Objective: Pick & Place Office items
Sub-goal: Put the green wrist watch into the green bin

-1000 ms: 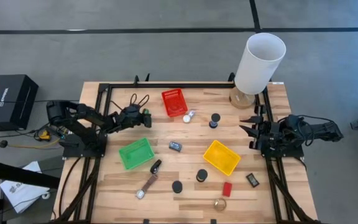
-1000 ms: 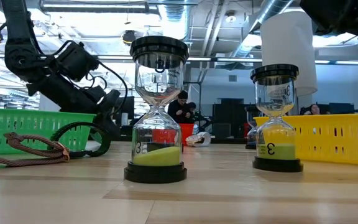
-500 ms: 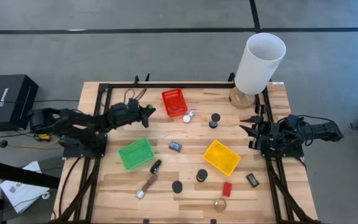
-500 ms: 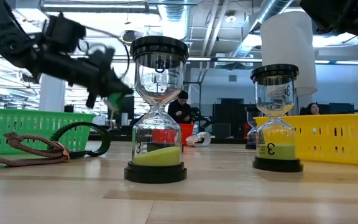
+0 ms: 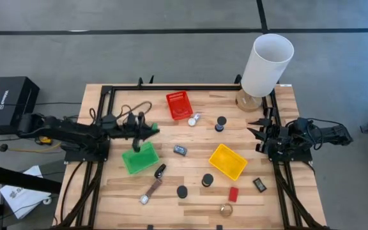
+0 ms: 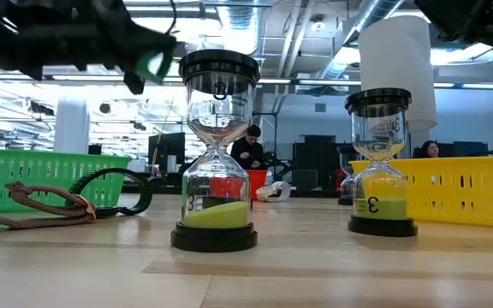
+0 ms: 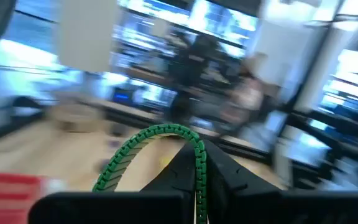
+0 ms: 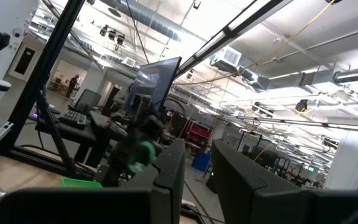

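Observation:
My left gripper needs to set the green piece on the bottom of the green basket (image 5: pixel 139 159), near its middle. The piece still hangs high above the table, off to the side of the basket.
My left gripper (image 5: pixel 149 130) hangs in the air beyond the far edge of the green basket (image 5: pixel 139 158), shut on a small green piece with a ribbed curved rim (image 7: pixel 160 134). The piece also shows high up in the low view as a green spot (image 6: pixel 152 62). My right gripper (image 5: pixel 255 131) waits open at the table's right edge. Three hourglasses with black caps (image 6: pixel 219 154) (image 6: pixel 382 162) stand upright on the table. A brown strap (image 5: pixel 151 190), a red block (image 5: pixel 233 193) and a gold round piece (image 5: pixel 226 209) lie near the near edge. My left gripper pinches the green piece between its two fingers at the lower end of its ribbed rim (image 7: pixel 199 177), close to the fingertips. The piece is lifted clear of the table and stands out in front of the fingers. The fingers hide the rest of it.
A red basket (image 5: pixel 179 104) sits at the far side and a yellow basket (image 5: pixel 228 161) right of centre. The tall white lamp (image 5: pixel 267 61) stands at the far right corner. A black-and-green loop (image 6: pixel 114 190), a black clip (image 5: pixel 259 184) and a small grey item (image 5: pixel 180 150) lie about.
My left gripper has risen from just above the table to high in the air. It has moved from the far left part of the table toward the near edge, not yet over the green basket, carrying the green piece. The right arm kept still.

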